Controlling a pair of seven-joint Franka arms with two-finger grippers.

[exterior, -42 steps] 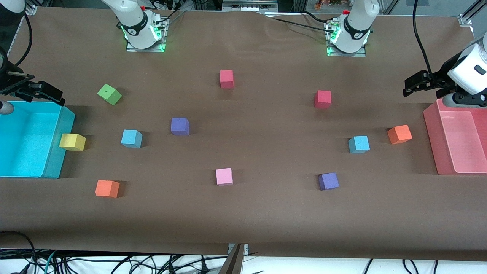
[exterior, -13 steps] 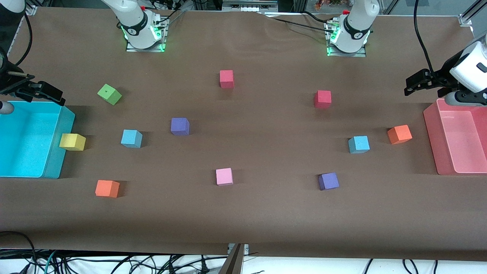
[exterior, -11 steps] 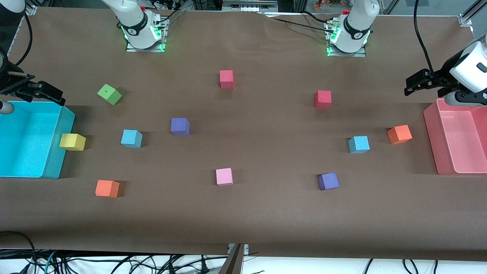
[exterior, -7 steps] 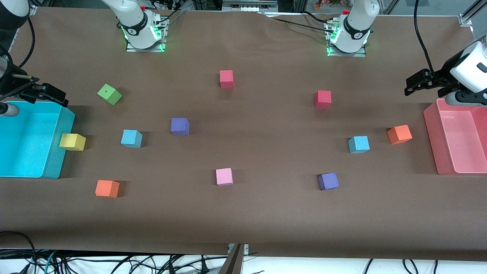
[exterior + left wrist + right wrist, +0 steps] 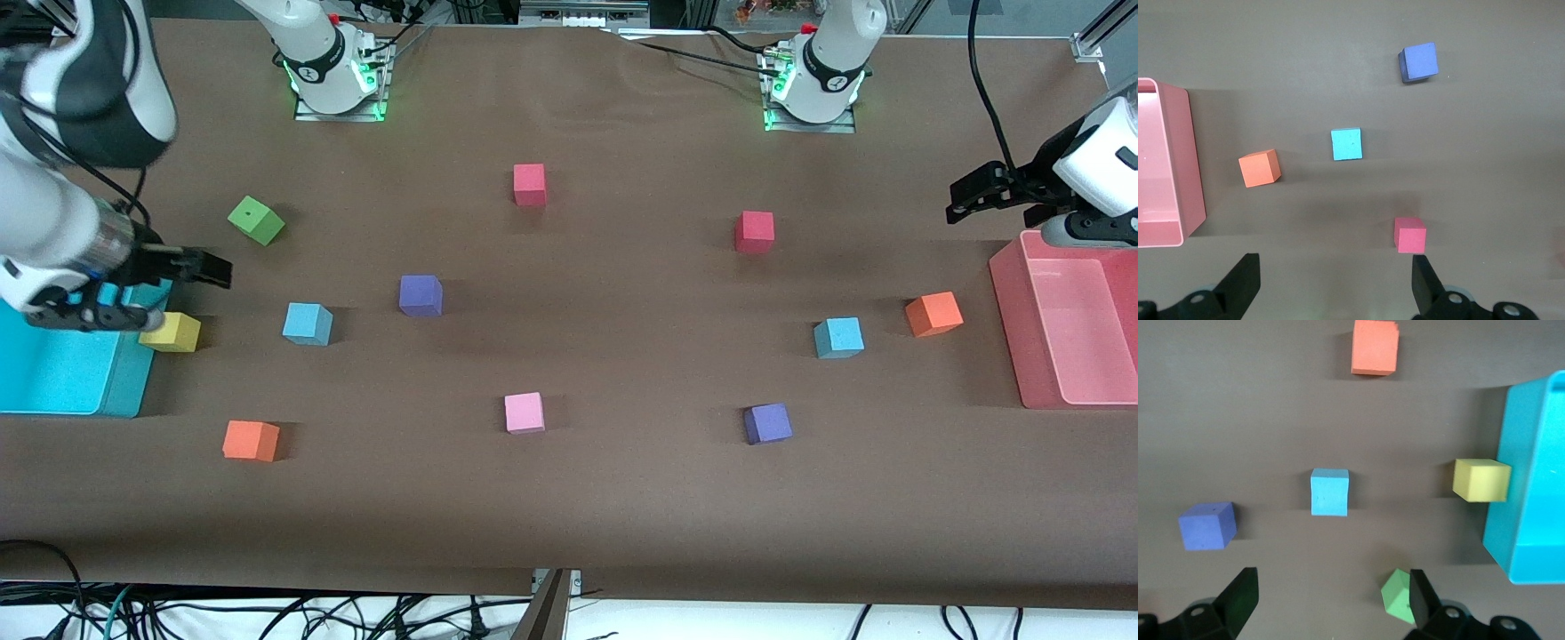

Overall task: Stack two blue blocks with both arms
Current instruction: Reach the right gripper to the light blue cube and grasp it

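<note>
The blue block (image 5: 307, 324) (image 5: 1329, 493) lies between the yellow cube and the purple cube. Next, my right gripper closes on its sides.
One blue block (image 5: 308, 324) lies toward the right arm's end of the table and also shows in the right wrist view (image 5: 1330, 492). The other blue block (image 5: 838, 338) lies toward the left arm's end and also shows in the left wrist view (image 5: 1347, 144). My right gripper (image 5: 209, 268) is open and empty in the air, above the table between the green cube and the yellow cube (image 5: 1330, 600). My left gripper (image 5: 973, 194) is open and empty, up beside the pink bin (image 5: 1335, 283).
A cyan bin (image 5: 124, 382) stands at the right arm's end, with a yellow cube (image 5: 171, 332) against it. A pink bin (image 5: 1009, 329) stands at the left arm's end. Green (image 5: 256, 220), purple (image 5: 420, 295), red (image 5: 754, 231), orange (image 5: 933, 314) and pink (image 5: 524, 412) cubes are scattered about.
My right arm has swung from the cyan bin's edge out over the table toward the blue block, and its hand now covers part of the bin. The left arm has barely moved.
</note>
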